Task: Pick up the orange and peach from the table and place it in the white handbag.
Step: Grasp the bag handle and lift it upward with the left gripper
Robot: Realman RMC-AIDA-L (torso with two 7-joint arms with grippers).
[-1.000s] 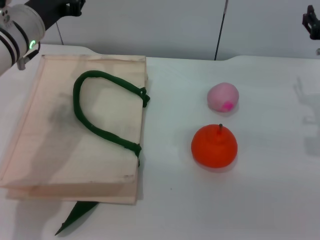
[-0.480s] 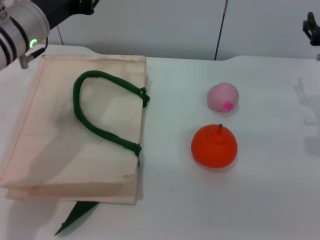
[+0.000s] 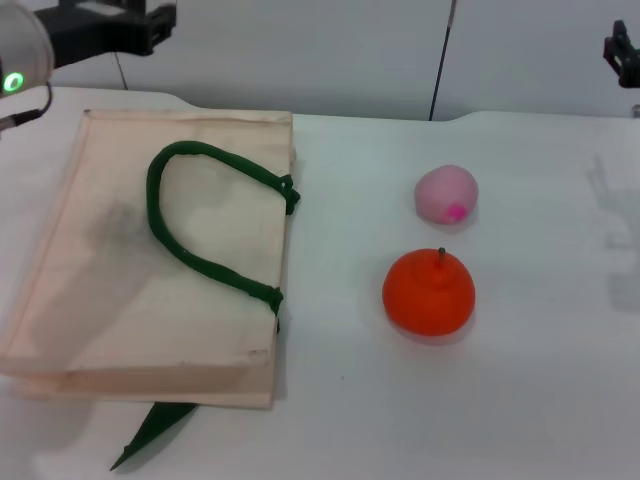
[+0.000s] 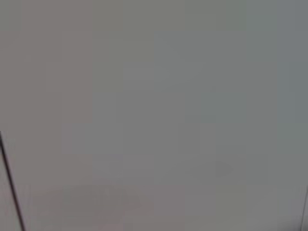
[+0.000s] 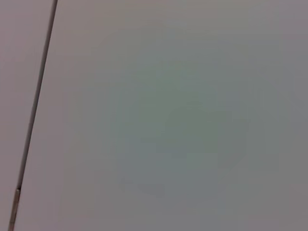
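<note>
The dark green strap handle lies across the white handbag, and my left gripper will close on its middle bend (image 3: 154,182) to lift the bag open.
In the head view the orange (image 3: 428,291), bright orange-red with a small dark stem, sits on the white table right of centre. The peach (image 3: 446,194), pale pink with a magenta spot, lies just behind it. The white handbag (image 3: 90,300), cream fabric with dark green strap handles (image 3: 190,255), lies flat on the left. My left gripper (image 3: 158,22) is raised at the far left, above the bag's back edge. My right gripper (image 3: 622,52) is raised at the far right edge, away from both fruits. Both wrist views show only a blank grey wall.
A loose green strap end (image 3: 150,432) sticks out from under the bag's front edge. A wall with dark vertical seams (image 3: 440,60) stands behind the table (image 3: 540,400).
My left arm has shifted left, so less of its silver wrist shows. The right gripper, the fruits and the bag have not moved.
</note>
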